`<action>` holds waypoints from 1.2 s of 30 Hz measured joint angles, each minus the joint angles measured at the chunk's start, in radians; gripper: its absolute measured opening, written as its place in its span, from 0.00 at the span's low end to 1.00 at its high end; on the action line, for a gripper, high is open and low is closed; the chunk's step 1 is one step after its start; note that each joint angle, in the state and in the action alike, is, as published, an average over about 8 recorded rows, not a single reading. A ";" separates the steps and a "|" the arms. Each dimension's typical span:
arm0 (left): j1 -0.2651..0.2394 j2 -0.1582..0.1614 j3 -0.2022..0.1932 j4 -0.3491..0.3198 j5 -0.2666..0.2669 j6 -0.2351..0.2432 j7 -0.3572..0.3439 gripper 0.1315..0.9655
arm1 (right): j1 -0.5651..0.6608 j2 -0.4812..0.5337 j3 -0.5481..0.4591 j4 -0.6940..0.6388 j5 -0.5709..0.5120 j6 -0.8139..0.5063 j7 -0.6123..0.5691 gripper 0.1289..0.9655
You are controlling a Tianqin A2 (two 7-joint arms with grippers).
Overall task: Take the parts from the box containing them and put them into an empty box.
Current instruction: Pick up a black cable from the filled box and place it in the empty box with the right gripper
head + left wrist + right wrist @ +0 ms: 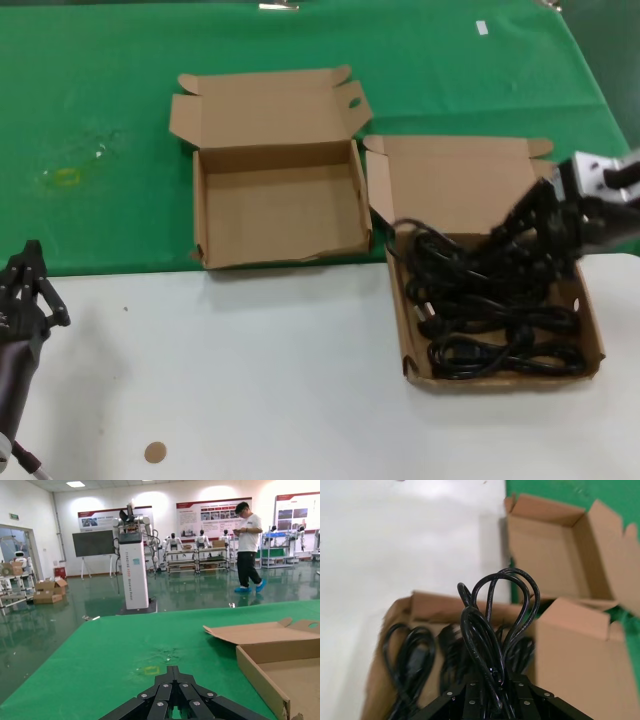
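My right gripper has the black cord to put down. It will let go of it across the middle of the empty box's bottom (pixel 268 206) (pixel 546 557).
The box containing the parts (pixel 596 330) lies at the right on the white table, lid back, with several black power cords (pixel 500 340) coiled inside. My right gripper (pixel 517 228) hangs over this box's far half, shut on one cord (pixel 450 262) whose loops trail down onto the pile. In the right wrist view the held cord's loops (pixel 495 615) stick out past the gripper (pixel 495 692), above the cord box (pixel 395 615). The empty box (pixel 280 215) stands open to the left on the green cloth; it also shows as the empty box (pixel 545 545). My left gripper (pixel 28 275) is shut and holds nothing, near the left edge.
Green cloth (pixel 100 120) covers the table's far half and the near half is white (pixel 250 370). A small brown disc (pixel 154 452) lies near the front. In the left wrist view the empty box's wall (pixel 260 675) is at one side, and a person (pixel 248 545) stands far behind.
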 joint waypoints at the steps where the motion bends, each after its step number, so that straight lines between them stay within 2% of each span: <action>1: 0.000 0.000 0.000 0.000 0.000 0.000 0.000 0.01 | 0.008 -0.007 0.000 0.000 -0.002 0.003 0.002 0.12; 8: 0.000 0.000 0.000 0.000 0.000 0.000 0.000 0.01 | 0.061 -0.085 -0.008 -0.011 -0.024 0.049 0.019 0.12; 16: 0.000 0.000 0.000 0.000 0.000 0.000 0.000 0.01 | 0.119 -0.226 -0.036 -0.076 -0.057 0.132 0.025 0.11; 27: 0.000 0.000 0.000 0.000 0.000 0.000 0.000 0.01 | 0.205 -0.442 -0.068 -0.298 -0.076 0.264 -0.039 0.11; 36: 0.000 0.000 0.000 0.000 0.000 0.000 0.000 0.01 | 0.266 -0.580 -0.068 -0.542 -0.056 0.350 -0.158 0.11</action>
